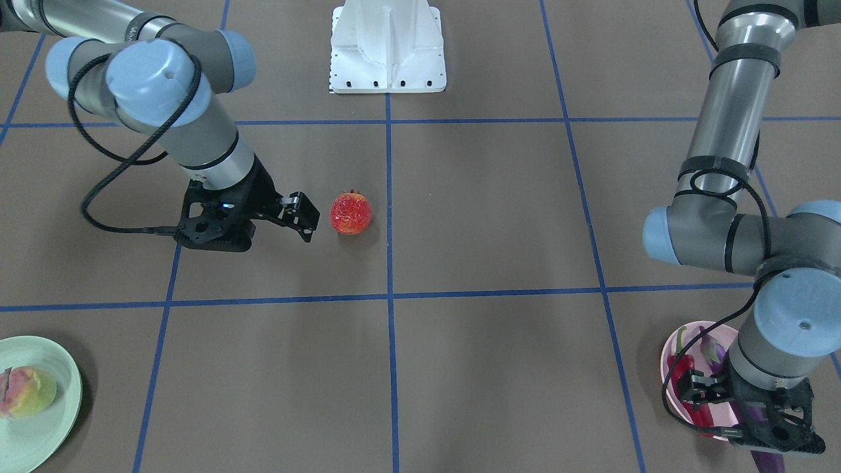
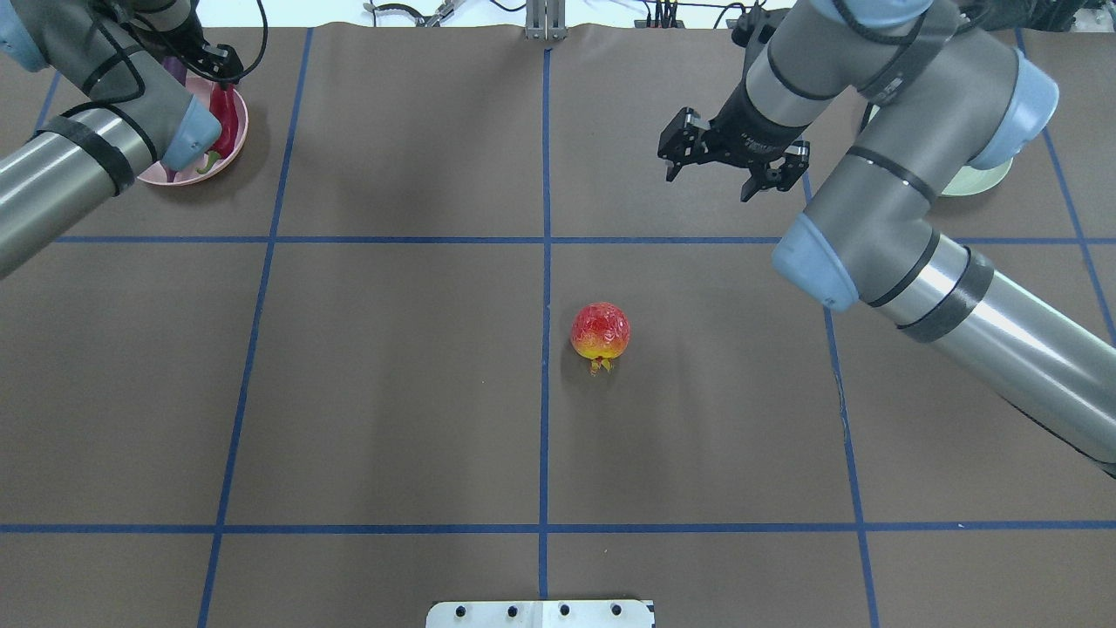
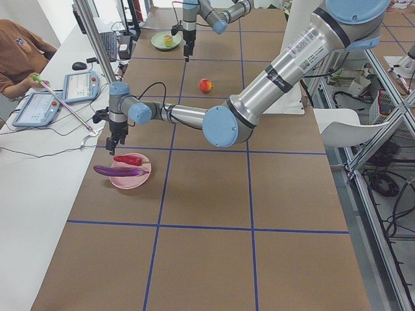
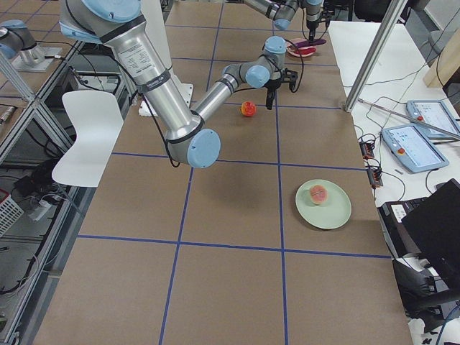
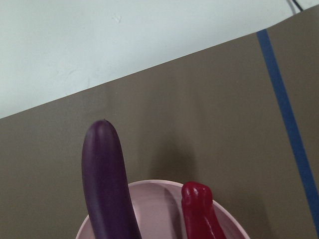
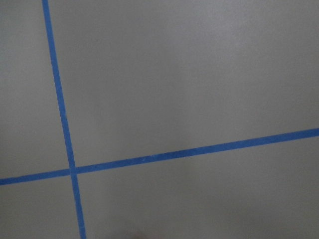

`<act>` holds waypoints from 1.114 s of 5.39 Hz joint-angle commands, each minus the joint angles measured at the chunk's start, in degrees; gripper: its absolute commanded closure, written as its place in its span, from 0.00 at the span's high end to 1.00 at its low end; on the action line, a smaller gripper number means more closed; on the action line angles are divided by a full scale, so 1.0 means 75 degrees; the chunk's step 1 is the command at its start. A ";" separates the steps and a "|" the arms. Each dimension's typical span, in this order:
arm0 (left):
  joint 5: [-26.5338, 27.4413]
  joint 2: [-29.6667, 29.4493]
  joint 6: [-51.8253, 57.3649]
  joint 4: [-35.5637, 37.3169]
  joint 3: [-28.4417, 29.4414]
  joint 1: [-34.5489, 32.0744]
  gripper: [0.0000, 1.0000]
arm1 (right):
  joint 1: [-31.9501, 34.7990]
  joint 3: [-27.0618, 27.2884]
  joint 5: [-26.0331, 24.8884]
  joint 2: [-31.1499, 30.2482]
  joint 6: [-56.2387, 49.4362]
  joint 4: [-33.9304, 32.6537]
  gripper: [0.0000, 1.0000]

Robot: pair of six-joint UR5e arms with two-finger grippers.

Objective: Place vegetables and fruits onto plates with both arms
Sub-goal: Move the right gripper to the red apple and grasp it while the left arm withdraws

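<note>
My right gripper closes next around the middle of the red-orange rough fruit (image 1: 351, 213), so that its fingers sit on opposite sides of the fruit.
The red-orange rough fruit (image 1: 351, 213) lies on the table near the middle and also shows in the overhead view (image 2: 600, 331). My right gripper (image 1: 307, 215) is open and empty just beside it, not touching. The peach (image 1: 26, 392) sits on the mint green plate (image 1: 62, 410). The purple eggplant (image 5: 104, 179) and the red chili (image 5: 199, 211) lie side by side on the pink plate (image 5: 162, 196). My left gripper (image 1: 698, 389) hovers open just above the chili, holding nothing.
The white base block (image 1: 387, 49) stands at the robot's side of the table. Blue tape lines (image 2: 545, 262) cross the brown table. The mint plate (image 2: 981, 179) is half hidden behind my right arm in the overhead view. An operator and tablets (image 3: 78, 87) are beside the table.
</note>
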 commanded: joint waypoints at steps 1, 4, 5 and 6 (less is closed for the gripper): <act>-0.0284 0.0004 -0.0079 0.0267 -0.0347 -0.0007 1.00 | -0.0730 -0.0268 -0.0533 0.0459 0.0512 -0.0017 1.00; -0.0531 0.0015 -0.0291 0.0443 -0.0606 -0.0007 1.00 | -0.1295 -0.0796 -0.1016 0.0578 0.0503 0.0030 1.00; -0.0542 0.0015 -0.0326 0.0443 -0.0617 -0.0007 1.00 | -0.1400 -0.0936 -0.1039 0.0579 0.0503 0.0019 1.00; -0.0531 0.0015 -0.0326 0.0455 -0.0652 -0.0007 1.00 | -0.1448 -0.0996 -0.1074 0.0590 0.0491 0.0007 1.00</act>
